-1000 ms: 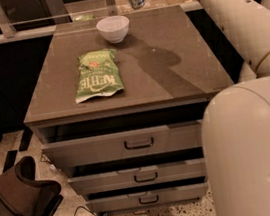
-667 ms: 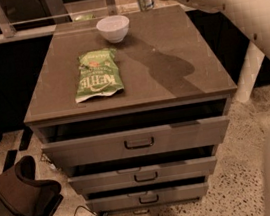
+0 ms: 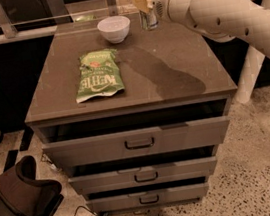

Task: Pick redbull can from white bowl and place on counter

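Observation:
The robot's gripper should set the redbull can down on the bare counter (image 3: 162, 63) between the green chip bag and the arm-side edge.
The redbull can (image 3: 148, 14) is held upright at the back of the counter (image 3: 169, 69), just right of the white bowl (image 3: 114, 28). Its base is at or just above the counter top; I cannot tell if it touches. My gripper (image 3: 144, 0) reaches in from the right and is shut on the can's upper part, with a yellowish finger (image 3: 140, 0) on its left side. The white bowl is empty and sits at the back centre of the counter.
A green chip bag (image 3: 98, 75) lies flat on the counter's left half. The cabinet's top drawer (image 3: 139, 142) stands slightly open. A dark chair (image 3: 22, 197) and cables are on the floor at lower left. A glass rail (image 3: 35, 13) runs behind the counter.
The gripper has moved the can from above the back edge to over the counter beside the bowl. The arm's bulky part has left the lower right.

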`<state>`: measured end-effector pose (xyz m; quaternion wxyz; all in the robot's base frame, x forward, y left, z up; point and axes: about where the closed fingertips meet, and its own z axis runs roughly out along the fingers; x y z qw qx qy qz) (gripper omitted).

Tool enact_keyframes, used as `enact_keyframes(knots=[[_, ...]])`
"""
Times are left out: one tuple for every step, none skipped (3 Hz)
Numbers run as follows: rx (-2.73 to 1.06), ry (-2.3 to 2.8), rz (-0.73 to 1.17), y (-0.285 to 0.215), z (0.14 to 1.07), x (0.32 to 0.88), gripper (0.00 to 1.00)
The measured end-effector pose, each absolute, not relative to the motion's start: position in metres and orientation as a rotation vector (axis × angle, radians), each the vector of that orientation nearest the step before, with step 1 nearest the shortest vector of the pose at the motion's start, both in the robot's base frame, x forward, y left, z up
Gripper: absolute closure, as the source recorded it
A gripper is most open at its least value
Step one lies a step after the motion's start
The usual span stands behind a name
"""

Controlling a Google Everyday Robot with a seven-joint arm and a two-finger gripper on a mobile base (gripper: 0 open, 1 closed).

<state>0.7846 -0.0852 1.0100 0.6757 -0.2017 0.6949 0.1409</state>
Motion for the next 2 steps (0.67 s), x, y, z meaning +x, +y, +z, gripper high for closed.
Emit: enact_keyframes(knots=[[-0.412, 1.630, 0.318, -0.098, 0.989, 0.769, 1.00], [-0.398, 1.679, 0.291, -0.108, 0.971, 0.756, 1.00]])
